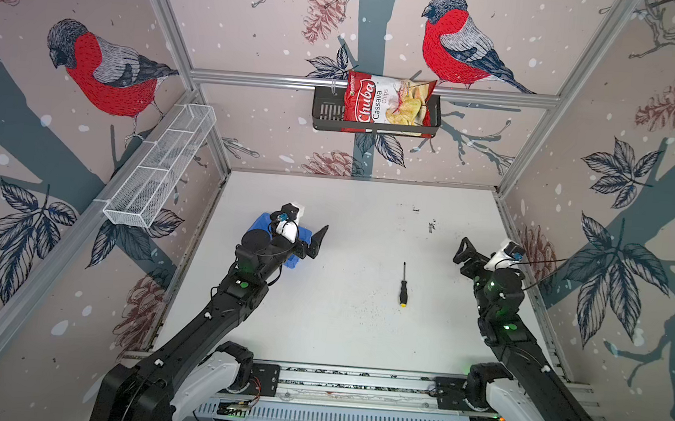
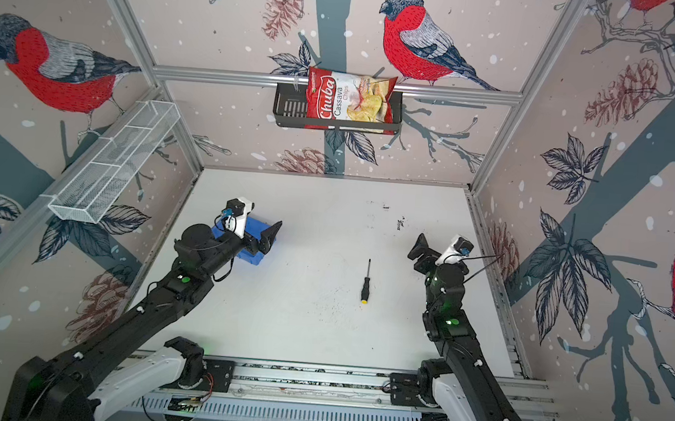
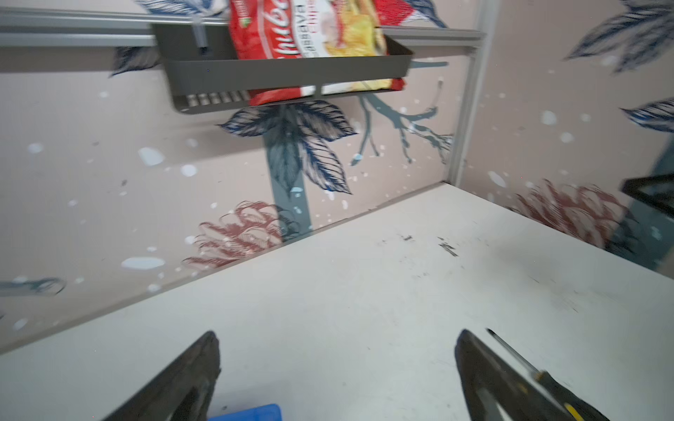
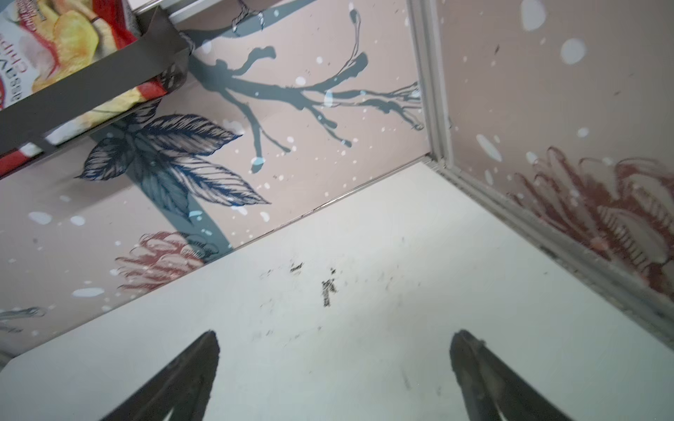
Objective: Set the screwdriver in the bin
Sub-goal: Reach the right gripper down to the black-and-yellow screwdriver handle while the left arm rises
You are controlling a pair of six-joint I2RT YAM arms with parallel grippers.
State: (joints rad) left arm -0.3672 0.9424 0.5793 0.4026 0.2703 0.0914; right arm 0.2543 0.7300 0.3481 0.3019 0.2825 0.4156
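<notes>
The screwdriver's black handle (image 1: pixel 403 294) has a thick half toward the yellow cap. My right gripper goes there next and closes on that half.
The screwdriver (image 1: pixel 404 288) (image 2: pixel 366 285) lies flat on the white table, right of centre, with its yellow cap toward the front and its shaft pointing to the back. The blue bin (image 1: pixel 260 223) (image 2: pixel 257 229) sits at the table's left and is mostly covered by my left arm. My left gripper (image 1: pixel 318 239) (image 3: pixel 337 333) hovers open just past the bin's right edge, with nothing between its fingers. In the left wrist view a bin corner (image 3: pixel 248 413) shows and the screwdriver (image 3: pixel 556 390) lies beyond one finger. My right gripper (image 1: pixel 463 249) (image 4: pixel 335 333) stands open and empty, right of the screwdriver.
A black slotted shelf basket (image 1: pixel 328 110) on the back wall holds a red chips bag (image 1: pixel 387 101). A long white wire mesh basket (image 1: pixel 160 167) hangs on the left wall. Dark scuff marks (image 1: pixel 431 226) dot the table (image 1: pixel 347 220) near the back.
</notes>
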